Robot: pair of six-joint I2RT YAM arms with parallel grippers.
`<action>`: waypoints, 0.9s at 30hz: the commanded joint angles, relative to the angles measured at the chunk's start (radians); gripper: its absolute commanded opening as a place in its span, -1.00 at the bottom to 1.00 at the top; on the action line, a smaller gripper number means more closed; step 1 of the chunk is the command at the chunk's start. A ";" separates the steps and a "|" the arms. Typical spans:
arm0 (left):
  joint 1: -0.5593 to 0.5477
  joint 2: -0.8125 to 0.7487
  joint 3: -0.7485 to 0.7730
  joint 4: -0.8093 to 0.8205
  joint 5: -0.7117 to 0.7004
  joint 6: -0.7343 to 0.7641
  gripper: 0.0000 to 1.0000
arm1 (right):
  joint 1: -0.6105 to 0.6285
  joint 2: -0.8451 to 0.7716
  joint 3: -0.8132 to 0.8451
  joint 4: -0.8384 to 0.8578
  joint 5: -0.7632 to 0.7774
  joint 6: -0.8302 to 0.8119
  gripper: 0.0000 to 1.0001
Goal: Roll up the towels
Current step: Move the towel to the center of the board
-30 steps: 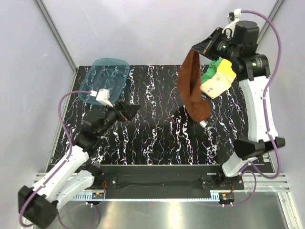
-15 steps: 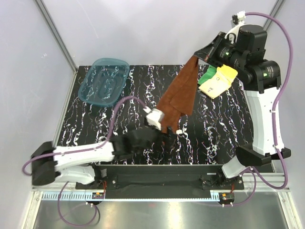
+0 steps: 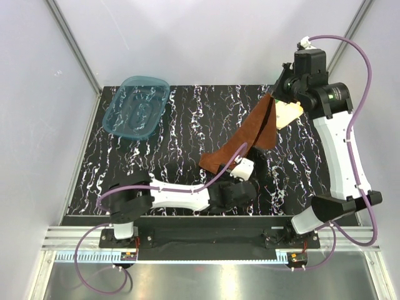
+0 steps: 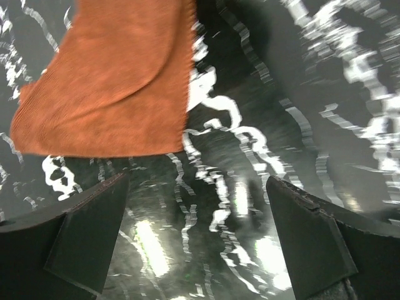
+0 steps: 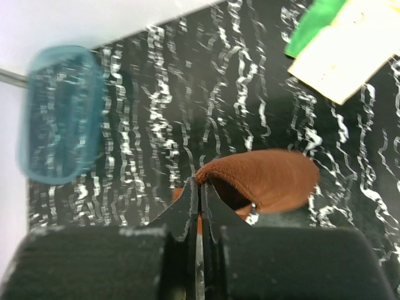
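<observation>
The robot's left gripper should next move to the near corner of the lower end (image 3: 216,172) (image 4: 179,149) of the rust-brown towel and close there.
My right gripper (image 3: 277,95) is shut on one edge of the rust-brown towel (image 3: 245,139) and holds it high at the back right. It shows pinched between the jaws in the right wrist view (image 5: 200,187), where the towel (image 5: 262,178) droops below. The towel slopes down to the table, its lower end near the middle front. My left gripper (image 3: 234,184) is open and empty, low over the table just short of that lower edge (image 4: 112,81); the gripper's own view (image 4: 197,187) shows bare table between the fingers. The pale yellow towel (image 5: 347,56) lies on the green towel (image 5: 315,22) at the back right.
A translucent teal tray (image 3: 136,107) stands at the back left corner and also shows in the right wrist view (image 5: 56,112). The black marbled table (image 3: 187,134) has grey walls behind and at both sides. The left arm lies stretched along the front edge.
My left arm has swung from the tray side across to the front middle, under the towel. My right gripper has drawn back to the right, and the towel now slopes instead of hanging.
</observation>
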 commanded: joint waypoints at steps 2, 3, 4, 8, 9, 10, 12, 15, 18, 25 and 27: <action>0.050 0.033 0.081 -0.061 -0.063 -0.072 0.98 | -0.030 0.014 -0.048 0.074 0.050 -0.024 -1.00; 0.060 0.039 0.080 -0.079 -0.051 -0.079 0.98 | -0.044 0.021 -0.058 0.081 0.041 -0.022 -1.00; 0.076 0.045 0.077 -0.080 -0.040 -0.084 0.97 | -0.052 0.023 -0.077 0.086 0.032 -0.022 -1.00; 0.084 0.077 0.045 -0.018 0.024 -0.041 0.96 | -0.081 0.029 -0.123 0.129 0.000 -0.025 -1.00; 0.084 0.083 0.041 0.006 0.053 -0.038 0.97 | -0.086 0.027 -0.129 0.134 -0.003 -0.030 -1.00; 0.083 0.086 0.038 0.009 0.063 -0.046 0.97 | -0.099 0.029 -0.140 0.138 -0.005 -0.030 -1.00; 0.083 0.099 0.035 0.005 0.075 -0.053 0.95 | -0.110 0.032 -0.144 0.141 -0.016 -0.036 -1.00; 0.092 0.113 0.040 -0.023 0.087 -0.075 0.89 | -0.130 0.032 -0.157 0.147 -0.022 -0.042 -1.00; 0.101 0.131 0.037 -0.034 0.098 -0.107 0.79 | -0.147 0.021 -0.184 0.164 -0.033 -0.042 -1.00; 0.161 0.140 0.025 -0.040 0.127 -0.138 0.58 | -0.158 0.014 -0.235 0.181 -0.063 -0.041 -1.00; 0.170 0.142 0.021 -0.028 0.135 -0.136 0.54 | -0.159 0.008 -0.241 0.184 -0.063 -0.042 -1.00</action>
